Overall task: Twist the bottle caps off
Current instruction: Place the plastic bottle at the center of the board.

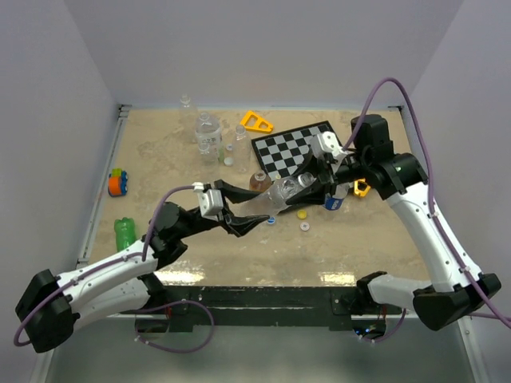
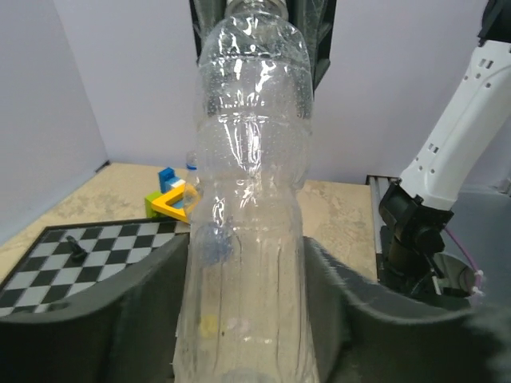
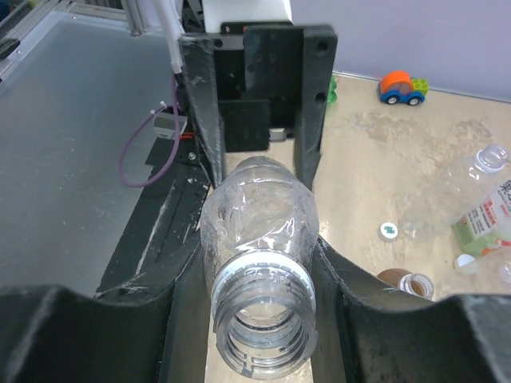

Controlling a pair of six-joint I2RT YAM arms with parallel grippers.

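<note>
I will use my right gripper to set the clear label-less bottle down between the blue-labelled bottle and the yellow piece (image 1: 358, 193).
A clear label-less bottle (image 1: 281, 195) hangs tilted above the table between both grippers. My left gripper (image 1: 257, 210) is shut on its lower body (image 2: 251, 159). My right gripper (image 1: 311, 185) is shut on its shoulder just behind the neck (image 3: 259, 227). The neck is open, with no cap on it. A blue cap (image 1: 272, 220), a yellow cap (image 1: 302, 214) and a white cap (image 1: 305, 227) lie loose on the table under the bottle. An amber-brown bottle (image 1: 258, 179) stands open just behind it. A green bottle (image 1: 124, 233) lies at the left edge.
A chessboard (image 1: 299, 150) lies at the back right, with a blue block (image 1: 334, 201) and a yellow piece (image 1: 361, 188) beside it. A labelled clear bottle (image 1: 209, 134), small caps and an orange triangle (image 1: 255, 121) are at the back. A toy car (image 1: 118, 182) is at the left.
</note>
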